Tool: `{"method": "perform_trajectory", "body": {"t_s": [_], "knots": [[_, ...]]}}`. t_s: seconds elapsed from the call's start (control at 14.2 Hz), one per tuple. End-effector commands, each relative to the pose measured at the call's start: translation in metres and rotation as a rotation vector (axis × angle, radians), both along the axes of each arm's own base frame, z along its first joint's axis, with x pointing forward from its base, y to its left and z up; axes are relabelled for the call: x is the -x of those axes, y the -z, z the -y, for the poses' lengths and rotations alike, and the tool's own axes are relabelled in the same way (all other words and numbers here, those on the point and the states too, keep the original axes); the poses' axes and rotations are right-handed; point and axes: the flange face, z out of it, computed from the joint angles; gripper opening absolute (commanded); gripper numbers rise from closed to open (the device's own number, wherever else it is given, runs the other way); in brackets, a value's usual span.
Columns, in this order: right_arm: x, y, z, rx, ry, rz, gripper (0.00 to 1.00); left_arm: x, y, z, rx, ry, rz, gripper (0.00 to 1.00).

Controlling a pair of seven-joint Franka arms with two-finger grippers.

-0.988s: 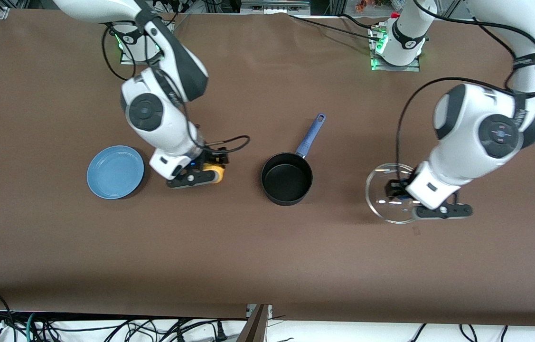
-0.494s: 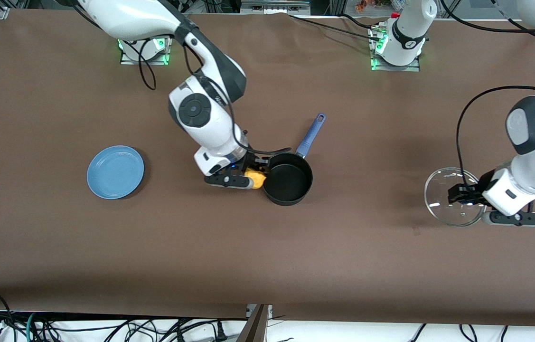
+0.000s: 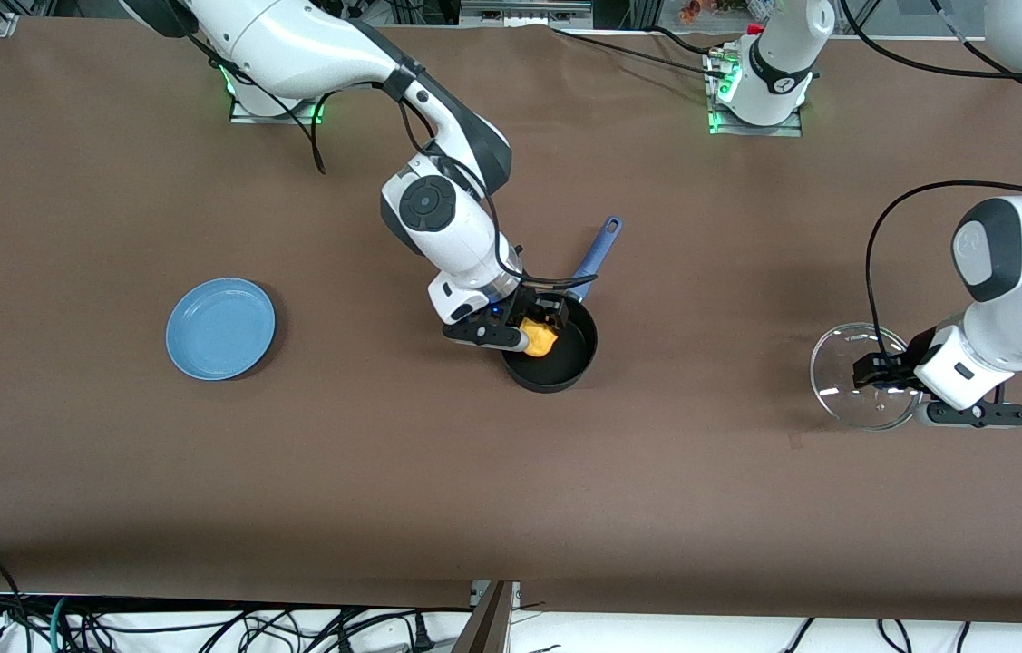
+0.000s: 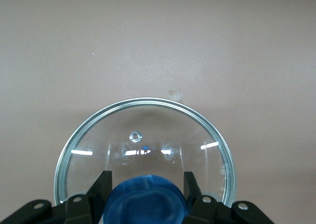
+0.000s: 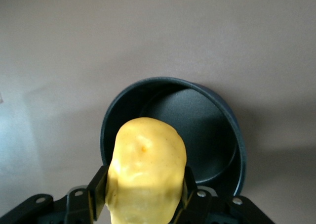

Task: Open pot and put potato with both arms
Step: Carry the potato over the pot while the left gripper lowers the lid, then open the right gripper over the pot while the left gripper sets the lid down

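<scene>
Next, my left gripper lets go of the glass lid on the brown cloth (image 3: 803,358) between the small tape patch and the base of the left arm.
The black pot (image 3: 560,354) stands open at the table's middle, its slate-blue handle (image 3: 597,254) pointing toward the arm bases. My right gripper (image 3: 540,334) is shut on the yellow-orange potato (image 3: 538,336) and holds it over the pot's rim. In the right wrist view the potato (image 5: 146,172) sits between the fingers above the empty pot (image 5: 197,130). My left gripper (image 3: 882,374) is shut on the blue knob (image 4: 145,200) of the glass lid (image 3: 855,376), toward the left arm's end of the table. The lid (image 4: 143,135) shows steel-rimmed over the cloth; I cannot tell if it rests on it.
A flat light-blue plate (image 3: 220,327) lies toward the right arm's end of the table. A brown cloth (image 3: 511,472) covers the table. Cables hang along the table's front edge (image 3: 202,626).
My right gripper has carried the potato from beside the plate to over the pot. My left gripper has carried the lid away from the pot toward the left arm's end and a little lower.
</scene>
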Motion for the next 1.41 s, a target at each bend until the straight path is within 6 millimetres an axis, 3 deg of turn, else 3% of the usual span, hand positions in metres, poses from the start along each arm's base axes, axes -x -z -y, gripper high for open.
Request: {"method": "perform_trajectory", "body": {"t_s": [0.0,0.35,0.49,0.56,0.64,0.99,1.06,1.34], "knots": [[-0.005,0.018,-0.009,-0.02,0.014,-0.001,0.33,0.018,0.014,0.0,0.009,0.023,0.022,0.42],[0.001,0.04,-0.014,-0.01,-0.001,-0.012,0.34,0.043,0.055,0.004,0.003,0.017,0.058,0.42],[0.002,0.045,-0.015,-0.006,-0.001,-0.019,0.42,0.051,0.069,0.007,0.001,0.019,0.061,0.42],[0.005,0.047,-0.017,-0.006,-0.002,-0.023,0.66,0.056,0.077,0.009,0.001,0.017,0.063,0.42],[0.005,0.046,-0.017,-0.005,-0.009,-0.018,1.0,0.061,0.084,0.01,0.001,0.018,0.057,0.42],[-0.011,0.025,-0.007,0.017,-0.018,0.014,1.0,0.079,0.108,0.015,-0.001,0.02,0.065,0.42],[-0.017,0.013,-0.006,0.029,-0.023,0.024,1.0,0.079,0.111,0.015,-0.001,0.02,0.062,0.42],[-0.042,-0.024,0.026,0.177,-0.168,0.01,1.0,0.079,0.124,0.015,0.0,0.021,0.052,0.46]]}}
